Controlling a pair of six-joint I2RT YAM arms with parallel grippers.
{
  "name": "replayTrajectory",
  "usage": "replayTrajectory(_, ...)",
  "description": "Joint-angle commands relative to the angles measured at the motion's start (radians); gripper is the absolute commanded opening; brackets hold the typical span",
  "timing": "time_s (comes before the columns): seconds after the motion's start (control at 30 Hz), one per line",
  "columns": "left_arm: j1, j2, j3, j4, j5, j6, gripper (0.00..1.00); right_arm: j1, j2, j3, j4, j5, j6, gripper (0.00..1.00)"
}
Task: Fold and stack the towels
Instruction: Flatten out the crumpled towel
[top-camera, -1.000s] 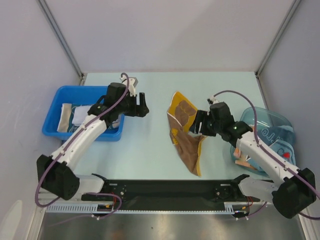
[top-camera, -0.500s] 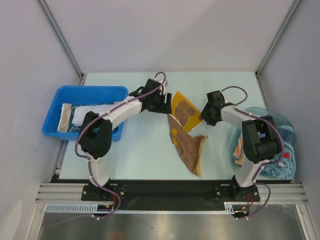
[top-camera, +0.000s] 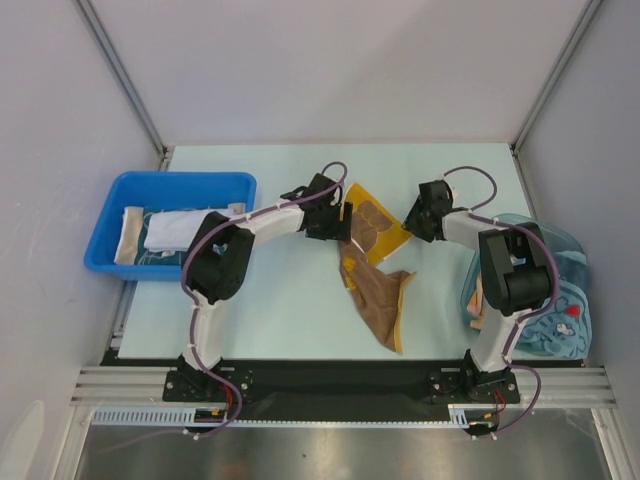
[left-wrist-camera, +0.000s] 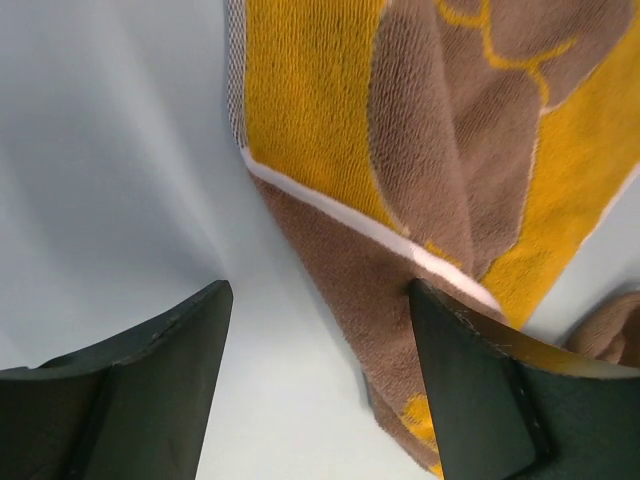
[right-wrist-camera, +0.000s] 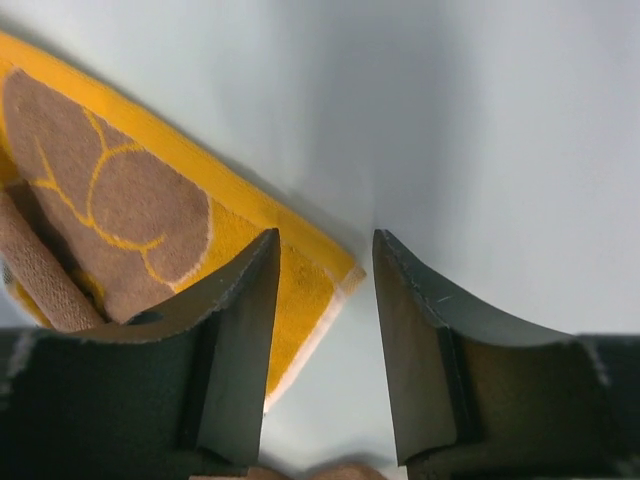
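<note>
The towel's brown lower part lies bunched, so the robot's right gripper should pinch the towel's yellow corner (right-wrist-camera: 342, 268) and lift together with the left gripper to straighten the towel first.
The brown towel with the yellow bear (top-camera: 372, 262) lies crumpled mid-table, its yellow upper part spread and its brown lower part bunched. My left gripper (top-camera: 343, 222) is open and low at its upper left edge. In the left wrist view the gripper (left-wrist-camera: 315, 350) straddles the towel's brown edge (left-wrist-camera: 440, 150), with the right finger (left-wrist-camera: 480, 390) over the cloth. My right gripper (top-camera: 409, 222) is open at the towel's right corner. In the right wrist view the yellow corner (right-wrist-camera: 310, 270) lies between the gripper's (right-wrist-camera: 322, 300) open fingers. Neither gripper holds anything.
A blue bin (top-camera: 120, 190) at the left holds folded pale towels (top-camera: 165, 232). A translucent blue basket (top-camera: 560, 245) at the right holds a teal towel (top-camera: 550, 325) and an orange one (top-camera: 483, 310). Walls enclose the table on three sides.
My left arm swung from over the blue bin to the towel's left edge. My right gripper moved down and out to the towel's right corner. The towel stayed put.
</note>
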Motion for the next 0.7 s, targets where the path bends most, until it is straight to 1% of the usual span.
replayTrajectory(0.0,0.001,0.014,0.039,0.046,-0.021,-0.038,0.78,-0.009,0.028,-0.012,0.049,-0.019,-0.038,0.47)
replayTrajectory(0.17,0.001,0.039,0.039,0.056,-0.020,-0.053,0.77,-0.009,0.000,-0.058,0.050,-0.028,-0.025,0.43)
replayTrajectory(0.27,0.000,0.039,0.032,0.047,-0.009,-0.058,0.72,-0.001,-0.017,-0.067,0.038,-0.028,-0.021,0.43)
replayTrajectory(0.37,-0.002,0.011,0.004,0.049,-0.013,-0.061,0.61,0.008,-0.014,-0.061,0.024,-0.021,-0.023,0.40)
replayTrajectory(0.47,-0.002,-0.031,-0.030,0.043,-0.017,-0.062,0.35,0.016,-0.009,-0.055,0.001,-0.021,-0.023,0.33)
replayTrajectory(0.5,-0.002,-0.048,-0.053,0.043,-0.013,-0.062,0.19,0.019,-0.015,-0.055,-0.004,-0.012,-0.034,0.25)
replayTrajectory(0.57,-0.013,-0.084,-0.085,0.030,-0.004,-0.064,0.08,0.024,-0.031,-0.054,-0.017,0.002,-0.052,0.15)
replayTrajectory(0.6,-0.019,-0.132,-0.128,0.029,-0.006,-0.067,0.01,0.021,-0.035,-0.054,-0.020,0.004,-0.063,0.02)
replayTrajectory(0.63,-0.035,-0.159,-0.155,0.032,-0.004,-0.076,0.00,0.011,-0.051,-0.054,-0.019,-0.008,-0.099,0.00)
replayTrajectory(0.67,-0.046,-0.194,-0.224,0.038,0.003,-0.084,0.00,0.004,-0.057,-0.054,-0.016,-0.024,-0.115,0.00)
